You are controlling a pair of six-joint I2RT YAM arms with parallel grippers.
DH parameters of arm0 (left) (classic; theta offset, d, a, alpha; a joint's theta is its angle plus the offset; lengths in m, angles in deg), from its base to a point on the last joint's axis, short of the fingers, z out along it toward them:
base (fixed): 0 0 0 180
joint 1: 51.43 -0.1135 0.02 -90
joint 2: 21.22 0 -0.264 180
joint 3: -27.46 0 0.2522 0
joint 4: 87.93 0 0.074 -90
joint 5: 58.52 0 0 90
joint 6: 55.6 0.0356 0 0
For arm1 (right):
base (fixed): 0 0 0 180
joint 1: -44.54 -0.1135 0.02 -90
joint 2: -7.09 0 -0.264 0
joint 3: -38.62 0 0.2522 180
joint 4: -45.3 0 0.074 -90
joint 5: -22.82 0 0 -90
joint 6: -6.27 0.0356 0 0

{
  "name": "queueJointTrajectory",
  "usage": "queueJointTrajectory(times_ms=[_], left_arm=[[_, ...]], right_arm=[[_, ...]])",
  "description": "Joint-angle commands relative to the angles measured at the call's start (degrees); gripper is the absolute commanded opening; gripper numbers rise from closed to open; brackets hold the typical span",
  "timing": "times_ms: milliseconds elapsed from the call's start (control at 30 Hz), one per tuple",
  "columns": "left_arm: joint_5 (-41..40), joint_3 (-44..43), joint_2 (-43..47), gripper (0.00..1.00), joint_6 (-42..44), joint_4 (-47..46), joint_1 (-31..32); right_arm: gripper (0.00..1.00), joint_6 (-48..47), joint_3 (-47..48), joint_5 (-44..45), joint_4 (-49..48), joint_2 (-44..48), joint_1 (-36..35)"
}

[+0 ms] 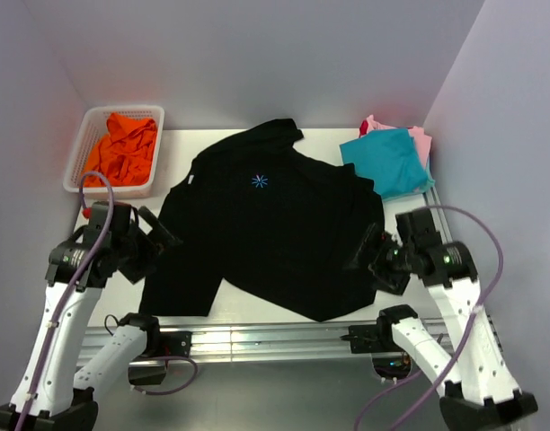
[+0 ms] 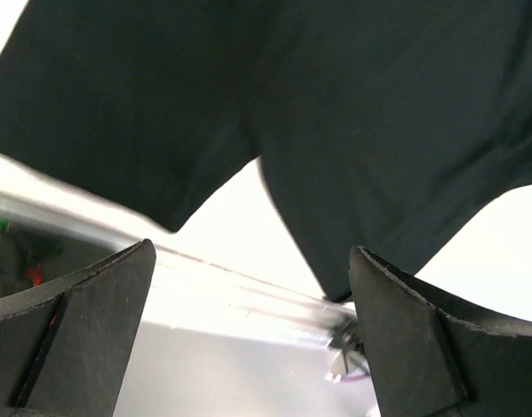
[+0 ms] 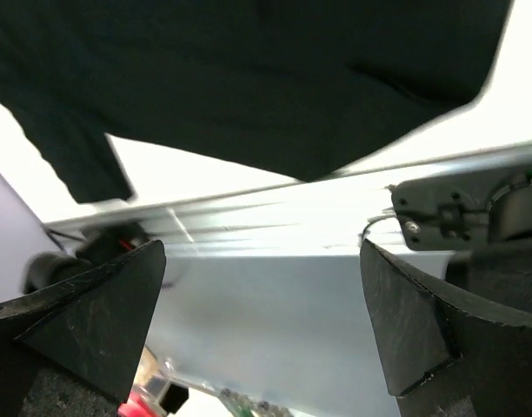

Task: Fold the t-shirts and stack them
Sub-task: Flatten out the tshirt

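Note:
I need to close my right gripper on the cloth of the black t-shirt (image 1: 337,188) between its light-blue starburst logo and the teal t-shirt.
A large black t-shirt (image 1: 266,238) lies spread over the white table (image 1: 248,310), its light-blue starburst logo (image 1: 260,181) facing up. At the back right a folded teal t-shirt (image 1: 387,162) tops a stack with pink (image 1: 421,139) and red (image 1: 363,130) edges showing. An orange t-shirt (image 1: 122,148) is crumpled in the basket. My left gripper (image 1: 158,235) hovers open at the shirt's left edge, and my right gripper (image 1: 365,253) hovers open at its right edge. Both wrist views show empty gaps between the jaws (image 2: 249,330) (image 3: 262,321), with the black cloth (image 2: 335,113) (image 3: 249,78) beyond them.
A white mesh basket (image 1: 88,126) stands at the back left corner. An aluminium rail (image 1: 275,339) runs along the table's near edge between the arm bases. Grey-lilac walls enclose the table on the left, back and right.

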Motion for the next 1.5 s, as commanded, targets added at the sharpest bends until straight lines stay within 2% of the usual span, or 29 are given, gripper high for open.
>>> queueJointTrajectory(times_ms=[0, 67, 100, 167, 200, 233, 300, 333, 367, 400, 467, 500, 567, 600, 700, 867, 1033, 1233, 1333, 1467], left_arm=[[-3.1, -3.7, -5.9, 1.0, 3.9, -4.0, 0.2], [-2.1, -4.3, -10.5, 0.98, 5.1, -11.0, 0.2], [-1.9, -4.4, -12.0, 0.97, 5.4, -13.7, 0.1], [-1.1, -4.8, -16.8, 0.94, 6.4, -21.7, 0.1], [-1.3, -5.7, -18.8, 0.89, 7.7, -24.1, 0.1], [-1.3, -6.4, -20.9, 0.86, 8.4, -25.9, 0.1], [-1.3, -9.1, -28.4, 0.8, 10.7, -30.3, 0.0], [-1.3, -10.1, -30.9, 0.76, 11.3, -31.5, 0.0], [-1.3, -11.4, -36.3, 0.72, 11.9, -32.3, 0.0], [-1.3, -14.4, -39.1, 0.59, 13.1, -33.1, -0.1], [-1.3, -17.6, -47.3, 0.51, 14.2, -33.6, -0.1], [-3.5, -21.1, -49.7, 0.38, 15.1, -33.2, -0.1], [-4.5, -24.1, -56.3, 0.24, 15.7, -31.6, -0.1], [-6.5, -26.7, -58.4, 0.11, 15.9, -30.6, -0.1], [-9.7, -29.3, -65.0, 0.0, 15.8, -27.5, -0.1], [-15.3, -27.6, -71.9, 0.0, 14.6, -23.6, -0.6], [-16.8, -19.0, -72.8, 0.0, 12.5, -24.3, -1.8], [-17.8, -9.2, -67.2, 0.0, 8.9, -24.5, -1.8], [-17.3, -4.3, -62.5, 0.0, 6.5, -23.1, -1.7], [-17.3, 2.1, -53.0, 0.0, 3.0, -20.2, -0.9]], right_arm=[[1.0, -0.3, 7.5, 4.9, -3.3, -10.1, -0.4], [0.99, -1.4, 11.3, 6.4, -10.5, -15.5, -0.5], [0.97, -2.1, 12.6, 7.5, -14.8, -21.4, -0.4], [0.81, -2.7, 16.9, 9.6, -18.7, -27.8, -0.4], [0.74, -3.2, 20.2, 9.7, -21.9, -34.2, -0.3], [0.56, -3.3, 22.0, 10.3, -23.0, -37.5, -0.3], [0.27, -3.0, 27.1, 9.4, -26.4, -46.7, -0.3], [0.0, -2.9, 29.3, 9.9, -26.7, -49.9, -0.3], [0.0, -2.9, 31.5, 10.2, -27.0, -53.0, -0.4], [0.0, -3.0, 36.0, 10.1, -27.4, -58.7, -0.6], [0.0, -3.6, 40.8, 10.6, -27.4, -63.8, -1.1], [0.0, -3.9, 45.0, 10.6, -27.7, -68.2, -1.3], [0.0, -4.4, 48.9, 10.5, -27.8, -72.1, -1.9], [0.0, -4.7, 52.4, 10.2, -27.8, -75.6, -2.2], [0.0, -4.4, 58.2, 9.2, -27.5, -81.9, -2.9], [0.0, -2.7, 63.2, 6.3, -28.5, -90.2, -3.9], [0.0, -1.3, 67.2, 4.9, -28.7, -96.5, -4.7], [0.0, 1.0, 75.1, 1.9, -29.5, -104.7, -5.0], [0.0, 3.5, 80.4, -1.1, -30.4, -108.4, -5.6], [0.0, 6.8, 83.0, -6.4, -34.6, -112.0, -7.2]])
